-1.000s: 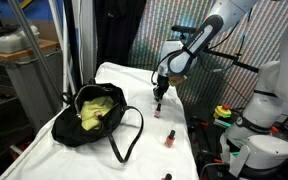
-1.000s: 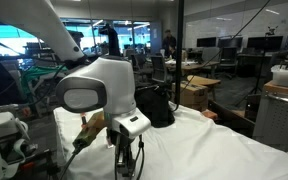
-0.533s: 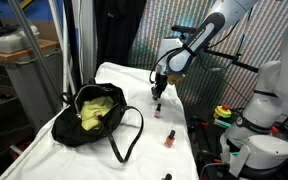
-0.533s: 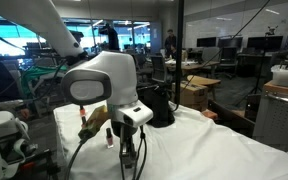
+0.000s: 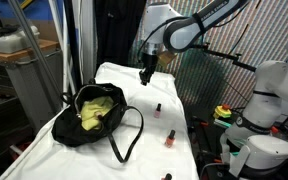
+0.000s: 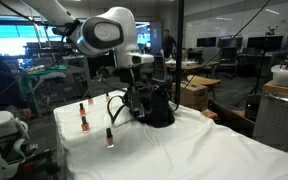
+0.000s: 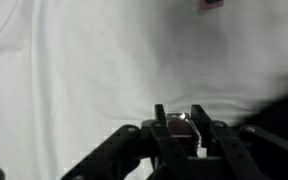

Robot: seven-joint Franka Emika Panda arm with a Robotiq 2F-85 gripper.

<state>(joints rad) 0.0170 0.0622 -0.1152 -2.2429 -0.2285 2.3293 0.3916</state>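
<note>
The robot's gripper should set the small dark red bottle down on the yellow-green cloth inside the open black bag [image 5: 103,109]. The bottle is now held above the white-covered table.
My gripper [image 5: 145,76] hangs above the white-covered table [image 5: 149,150], near the far side of the black bag [image 5: 96,125]. It also shows in an exterior view [image 6: 135,92], just in front of the bag [image 6: 154,108]. In the wrist view the fingers [image 7: 180,122] are shut on a small dark red bottle [image 7: 179,129]. The bag is open, with a yellow-green cloth [image 5: 96,110] inside.
Three small red bottles stand on the cloth: [image 5: 156,107], [image 5: 170,138], [image 5: 167,176]; they also show in an exterior view [image 6: 82,107], [image 6: 85,123], [image 6: 110,137]. The bag's strap [image 5: 129,140] lies looped on the table. A grey cabinet [image 5: 24,80] stands beside the table.
The gripper has risen from low over the table near the bottles and moved toward the black bag, still shut on the small bottle.
</note>
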